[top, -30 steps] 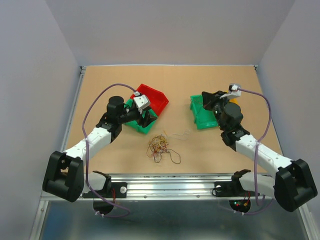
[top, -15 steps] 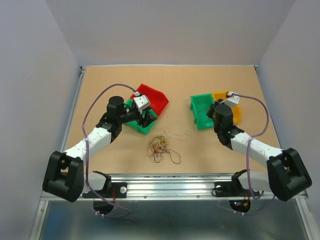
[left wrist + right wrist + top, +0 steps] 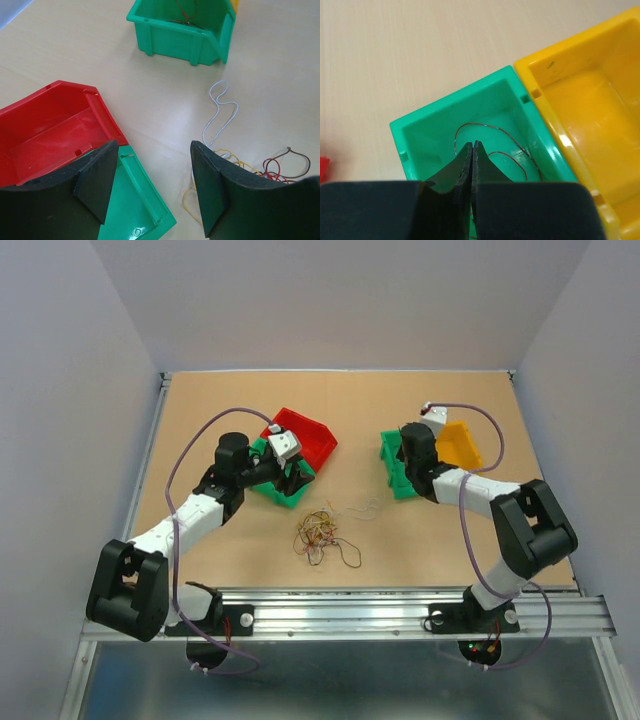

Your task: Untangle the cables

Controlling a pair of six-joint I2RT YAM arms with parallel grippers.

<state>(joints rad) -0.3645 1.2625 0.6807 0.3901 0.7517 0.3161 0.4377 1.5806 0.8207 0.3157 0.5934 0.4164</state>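
Observation:
The red wire (image 3: 326,531) (image 3: 270,173) in the cable tangle, beside the spot where the dark wire's loop sticks out, will be gripped by my left gripper.
The cables (image 3: 320,535) lie as a small loopy tangle of yellow, red and dark wires on the table between the arms. A whitish wire (image 3: 358,508) trails off to their right. In the left wrist view the whitish wire (image 3: 220,112) and the yellow loops (image 3: 235,160) lie just right of my fingers. My left gripper (image 3: 296,474) (image 3: 152,145) hangs open and holds nothing above the corner of a green bin (image 3: 135,200). My right gripper (image 3: 406,460) (image 3: 472,145) is shut over another green bin (image 3: 420,130). A thin dark-red wire (image 3: 505,132) lies in that bin.
A red bin (image 3: 305,440) (image 3: 45,135) sits against the left green bin (image 3: 285,490). A yellow bin (image 3: 460,445) (image 3: 590,110) adjoins the right green bin (image 3: 398,478) (image 3: 185,35). Raised rails border the table; walls stand on three sides.
The right arm has folded in, its wrist swinging left over the green bin, so the yellow bin now shows. The left arm and the tangle have not moved.

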